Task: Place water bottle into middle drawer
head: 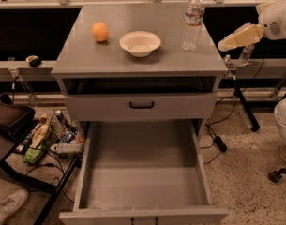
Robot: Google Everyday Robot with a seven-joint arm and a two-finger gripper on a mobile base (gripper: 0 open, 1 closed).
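I need to close my gripper on the middle of the water bottle [194, 19], around its pale label band.
The water bottle [193, 21] is clear with a white cap and a pale label band. It stands upright at the back right of the grey cabinet top [133, 60]. My gripper [225, 44], cream-coloured on a white arm, hovers off the cabinet's right edge. It is just right of the bottle, about level with the bottle's base, and does not touch it. The middle drawer [142, 184] is pulled fully out at the bottom, its grey floor bare.
A white bowl [139, 42] and an orange [100, 32] sit on the cabinet top left of the bottle. A shallower closed drawer with a black handle [141, 105] is above the open one. A smaller clear bottle [245, 54] stands behind the gripper. Clutter and cables lie on the floor at the left [48, 137].
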